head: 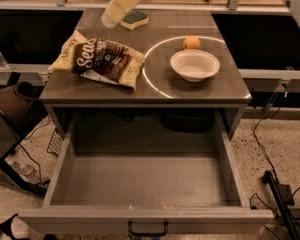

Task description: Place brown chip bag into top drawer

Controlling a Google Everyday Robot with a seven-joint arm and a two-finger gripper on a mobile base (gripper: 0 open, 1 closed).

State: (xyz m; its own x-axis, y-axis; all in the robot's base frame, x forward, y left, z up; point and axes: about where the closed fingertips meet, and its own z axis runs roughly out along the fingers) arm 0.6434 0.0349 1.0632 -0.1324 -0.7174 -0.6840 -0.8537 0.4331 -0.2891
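Note:
The robot's gripper should next move to the middle of the brown chip bag [100,57] and close there, between the bag's two ends.
The brown chip bag [102,59] lies flat on the left part of the table top [225,86], dark brown and pale yellow with white script. The top drawer [145,184] is pulled wide open below the table and holds nothing; its front panel has a small dark handle [147,230]. My gripper [110,20] hangs at the end of the pale arm that comes in from the top edge. It is over the back left of the table, just beyond the bag's far edge and beside the sponge, apart from the bag.
A white bowl [194,64] sits on the right of the table, with a small orange fruit [191,42] behind it. A green-yellow sponge [135,19] lies at the back. Cables and a stand [277,194] are on the floor at the right.

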